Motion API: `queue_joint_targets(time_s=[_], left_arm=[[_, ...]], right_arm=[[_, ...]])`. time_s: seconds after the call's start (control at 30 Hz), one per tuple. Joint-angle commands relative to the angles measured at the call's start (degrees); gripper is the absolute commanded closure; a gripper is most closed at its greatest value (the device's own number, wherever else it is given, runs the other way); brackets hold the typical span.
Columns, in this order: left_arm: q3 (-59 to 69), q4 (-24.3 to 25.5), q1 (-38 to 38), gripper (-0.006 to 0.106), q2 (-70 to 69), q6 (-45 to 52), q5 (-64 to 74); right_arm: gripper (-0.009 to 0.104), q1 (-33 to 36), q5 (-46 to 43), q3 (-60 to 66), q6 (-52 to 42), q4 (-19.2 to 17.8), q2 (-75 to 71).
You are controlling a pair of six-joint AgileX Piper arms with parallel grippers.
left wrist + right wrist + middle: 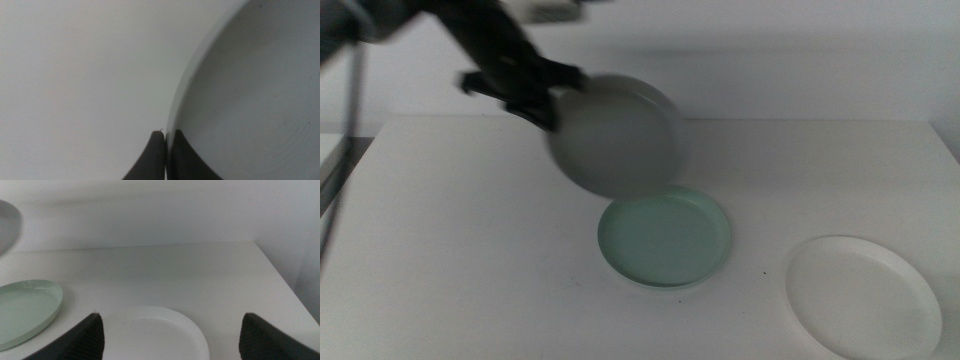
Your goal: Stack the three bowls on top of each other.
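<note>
I will let go of the pale grey plate with my left gripper inside the mint green plate (665, 236) in the middle of the table. The grey plate is tilted above and behind it now.
My left gripper (548, 108) is shut on the rim of the pale grey plate (618, 137) and holds it tilted in the air, above and just behind the mint green plate (665, 239) in the middle of the table. The left wrist view shows both jaws pinching the grey plate's (250, 100) edge at the left gripper (166, 137). The white plate (863, 295) rests at the front right. My right gripper (170, 330) waits open just short of the white plate (152, 335), with the green plate (25, 310) beside it.
The white table (440, 230) ends at a pale wall behind. A dark cable (345, 150) hangs along the table's left edge. Bare tabletop lies left of the green plate.
</note>
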Motion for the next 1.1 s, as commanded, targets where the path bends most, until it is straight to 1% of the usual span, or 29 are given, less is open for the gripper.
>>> queue_joint_targets(time_s=[0.0,0.1,0.17,0.3,0.37,0.5,0.63,0.73,0.83,0.87,0.93,1.0,1.07], left_arm=[[-0.35,-0.04,-3.34,0.102,1.4,-2.14,0.45],[-0.35,-0.32,-6.43,0.102,3.31,-2.14,0.45],[-0.35,-0.32,-7.16,0.102,4.2,-2.14,0.45],[-0.35,-0.79,-7.29,0.102,6.27,-1.2,0.45],[-0.35,-1.96,-7.29,0.102,7.61,0.76,0.45],[-0.35,-3.27,-7.29,0.102,10.35,1.42,0.45],[-0.35,-3.61,-7.29,0.102,12.05,2.39,0.45],[-0.35,-3.61,-7.18,0.098,12.58,2.82,0.45],[-0.35,-3.61,-6.96,0.085,12.58,3.94,0.45],[-0.35,-3.61,-6.77,0.078,12.45,3.94,0.45],[-0.46,-5.16,-6.1,0.06,11.95,6.36,0.45],[-0.55,-6.12,-4.84,0.035,10.75,6.89,0.45],[-0.23,-6.68,-3.36,0.006,8.62,7.04,0.45]], right_arm=[[0.004,-0.23,-0.59,0.19,-0.14,-0.27,-0.22],[0.004,-0.23,-0.59,0.19,-0.14,-0.27,-0.22],[0.004,-0.23,-0.59,0.19,-0.14,-0.27,-0.22],[0.004,-0.23,-0.59,0.19,-0.14,-0.27,-0.22],[0.004,-0.23,-0.59,0.19,-0.14,-0.27,-0.22],[0.004,-0.23,-0.59,0.19,-0.14,-0.27,-0.22],[0.004,-0.23,-0.59,0.19,-0.14,-0.27,-0.22],[0.004,-0.23,-0.59,0.19,-0.14,-0.27,-0.22],[0.004,-0.23,-0.59,0.19,-0.14,-0.27,-0.22],[0.004,-0.23,-0.59,0.19,-0.14,-0.27,-0.22],[0.004,-0.23,-0.59,0.19,-0.14,-0.27,-0.22],[0.004,-0.23,-0.59,0.19,-0.14,-0.27,-0.22],[0.004,-0.23,-0.59,0.19,-0.14,-0.27,-0.22]])
